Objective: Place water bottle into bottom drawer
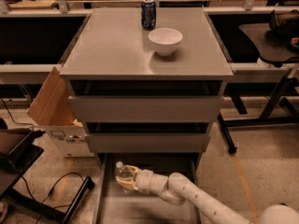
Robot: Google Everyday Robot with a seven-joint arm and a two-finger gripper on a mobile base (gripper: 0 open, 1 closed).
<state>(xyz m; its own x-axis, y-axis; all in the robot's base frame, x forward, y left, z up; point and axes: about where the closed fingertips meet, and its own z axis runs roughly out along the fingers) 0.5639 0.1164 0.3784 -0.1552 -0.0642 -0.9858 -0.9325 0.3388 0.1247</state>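
Observation:
Next, my gripper lets go of the water bottle on the bottom drawer's inside (126, 183), toward the back, on the side where the cardboard box is.
The water bottle (123, 172) is a small clear bottle with a white cap, held upright. My gripper (128, 178) is shut on the water bottle, at the end of the white arm that comes in from the lower right. It holds the bottle over the left rear part of the bottom drawer (187, 164), the pulled-out grey tray under the two flat-fronted drawers. I cannot tell whether the bottle's base touches the drawer floor.
A dark blue soda can (148, 13) and a white bowl (165, 40) stand on the cabinet top (107, 50). A cardboard box (58, 113) leans at the cabinet's left. Black stands and cables lie on the floor at the left; a desk leg (233, 120) is at the right.

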